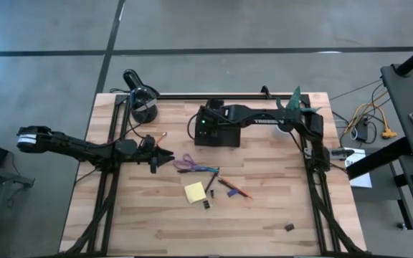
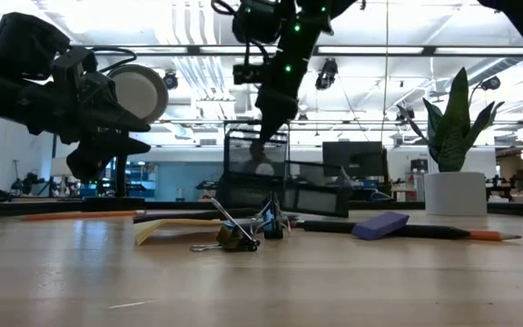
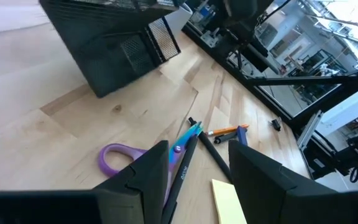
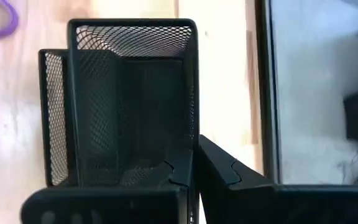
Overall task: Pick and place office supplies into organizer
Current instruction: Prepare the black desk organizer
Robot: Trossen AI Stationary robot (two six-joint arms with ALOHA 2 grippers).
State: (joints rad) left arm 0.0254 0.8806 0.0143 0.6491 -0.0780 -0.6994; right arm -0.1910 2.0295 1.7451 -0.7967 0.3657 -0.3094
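Note:
The organizer is hanging at an angle from the back rim of its tall section, so next my right gripper puts it down and takes the organizer's side (image 4: 76, 99) next to the low tray to straighten it.
The organizer (image 1: 217, 133), a black mesh box with compartments, is held tilted and partly raised off the table, toward the far edge (image 4: 129, 99). My right gripper (image 1: 205, 122) hangs over it, shut on the organizer's thin mesh wall (image 4: 194, 180); in the low view its tip (image 2: 266, 136) overlaps the organizer's tall part (image 2: 257, 173). My left gripper (image 1: 165, 154) hovers open just left of the purple-handled scissors (image 1: 188, 163), well above the table (image 3: 185, 168). A yellow sticky pad (image 1: 195, 192), small black clips (image 1: 207, 204) and pencils (image 1: 235, 188) lie near the table's middle.
A black desk lamp (image 1: 140, 97) stands at the far left and a potted plant (image 1: 296, 107) at the far right. A purple block (image 2: 379, 224) and a binder clip (image 2: 230, 238) lie on the wood. Another small black item (image 1: 290, 227) lies near the front right.

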